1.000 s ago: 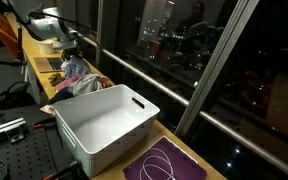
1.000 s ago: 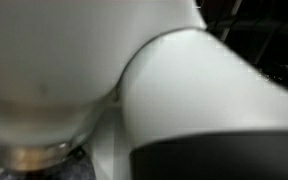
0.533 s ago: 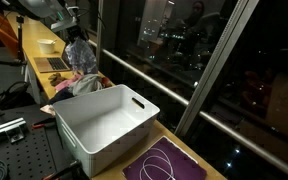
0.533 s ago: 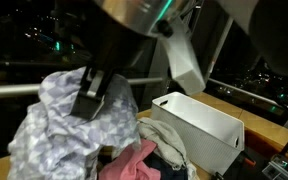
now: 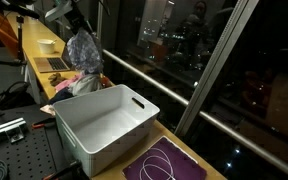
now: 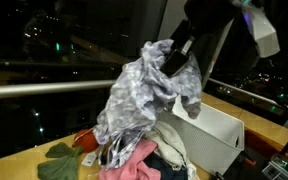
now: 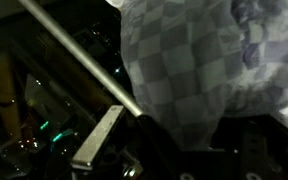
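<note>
Next, my gripper lets go of the grey-and-white checkered cloth on the middle of the white plastic bin's bottom (image 5: 108, 121).
My gripper (image 6: 178, 57) is shut on a grey-and-white checkered cloth (image 6: 144, 95) and holds it in the air above a pile of clothes (image 6: 134, 157). The cloth hangs down from the jaws in both exterior views (image 5: 82, 47). In the wrist view the checkered cloth (image 7: 194, 60) fills the upper right and hides the fingertips. A white plastic bin (image 5: 104, 125) stands open and empty beside the pile, toward the near end of the bench.
The clothes pile (image 5: 76, 84) holds pink, green and beige garments (image 6: 69, 165). A metal railing (image 5: 154, 85) and a dark window run along the bench. A purple mat with a white cable (image 5: 164, 163) lies by the bin. A laptop sits further back.
My gripper has lifted the checkered cloth higher off the pile and carried it sideways; the cloth now hangs free above the clothes.
</note>
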You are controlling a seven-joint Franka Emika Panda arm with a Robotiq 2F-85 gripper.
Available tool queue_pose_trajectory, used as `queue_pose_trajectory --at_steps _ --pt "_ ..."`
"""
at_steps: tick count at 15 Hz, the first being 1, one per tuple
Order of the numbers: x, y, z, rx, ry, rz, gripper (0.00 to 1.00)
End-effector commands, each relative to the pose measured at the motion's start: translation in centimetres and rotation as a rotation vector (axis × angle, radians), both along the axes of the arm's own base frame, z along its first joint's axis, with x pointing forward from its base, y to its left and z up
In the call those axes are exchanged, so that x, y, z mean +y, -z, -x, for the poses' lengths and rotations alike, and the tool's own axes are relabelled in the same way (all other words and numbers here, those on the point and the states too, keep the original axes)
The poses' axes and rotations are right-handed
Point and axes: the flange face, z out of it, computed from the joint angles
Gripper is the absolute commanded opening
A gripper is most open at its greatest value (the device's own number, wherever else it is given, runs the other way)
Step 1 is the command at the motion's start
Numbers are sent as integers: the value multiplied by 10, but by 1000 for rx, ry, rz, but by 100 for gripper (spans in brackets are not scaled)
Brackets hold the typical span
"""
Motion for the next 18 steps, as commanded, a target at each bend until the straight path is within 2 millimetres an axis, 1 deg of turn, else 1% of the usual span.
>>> queue_pose_trajectory --at_steps 1,2,7,9,12,13,14,15,16,18 --pt "-76 -30 23 -14 84 39 0" --pt "-98 -37 25 -17 105 47 0" --pt "-207 -87 34 -29 188 47 0" --pt "-255 -107 35 -28 204 44 0" --pt "-334 -135 35 -25 226 41 0" --pt "-353 -139 33 -24 230 41 0" --pt "-366 -144 30 -24 226 35 0" --pt "-373 -145 29 -25 222 33 0" --pt "-375 -143 27 -24 211 30 0" --pt "-371 -137 22 -12 191 26 0"
